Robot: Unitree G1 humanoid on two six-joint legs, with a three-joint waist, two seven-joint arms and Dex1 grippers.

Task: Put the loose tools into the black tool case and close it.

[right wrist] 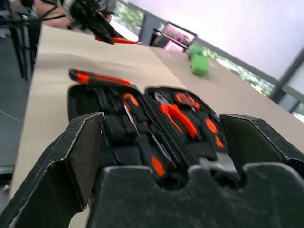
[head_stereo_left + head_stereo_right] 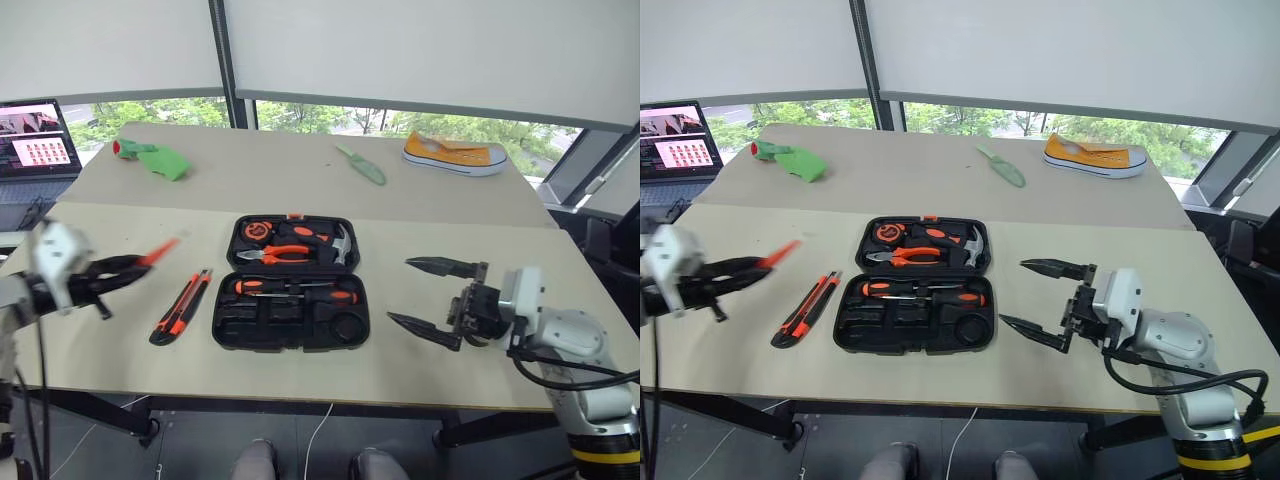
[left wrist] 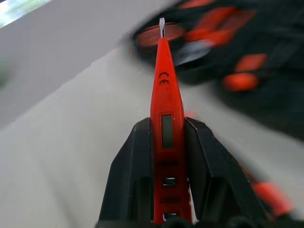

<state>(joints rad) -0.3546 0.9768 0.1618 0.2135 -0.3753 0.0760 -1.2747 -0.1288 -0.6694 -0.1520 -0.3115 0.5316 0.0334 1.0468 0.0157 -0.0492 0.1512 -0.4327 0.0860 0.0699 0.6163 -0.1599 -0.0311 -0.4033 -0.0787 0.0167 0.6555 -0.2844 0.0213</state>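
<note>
Next, my left gripper lets go of the all-orange screwdriver in the case's near half, just nearer than the black-and-orange screwdrivers [image 2: 258, 304] [image 3: 280, 70].
The black tool case [image 2: 228, 325] lies open in the middle of the table. Two black-and-orange screwdrivers [image 2: 295, 289] rest in its near half, pliers and a hammer in its far half. Left of the case, an orange-black utility knife [image 2: 182, 305] lies on the table. My left gripper [image 2: 135, 265] hovers above the table at the left, shut on a small all-orange screwdriver [image 3: 164, 95] whose tip points toward the case. To the right of the case my right gripper [image 2: 400, 291] stands open and holds nothing, its fingers facing the case [image 1: 90, 102].
On the far table lie a green trowel [image 2: 362, 165], a yellow shoe [image 2: 455, 153] and a green glove [image 2: 155, 158]. A laptop [image 2: 38, 140] stands at the far left. The table's front edge runs just below the case.
</note>
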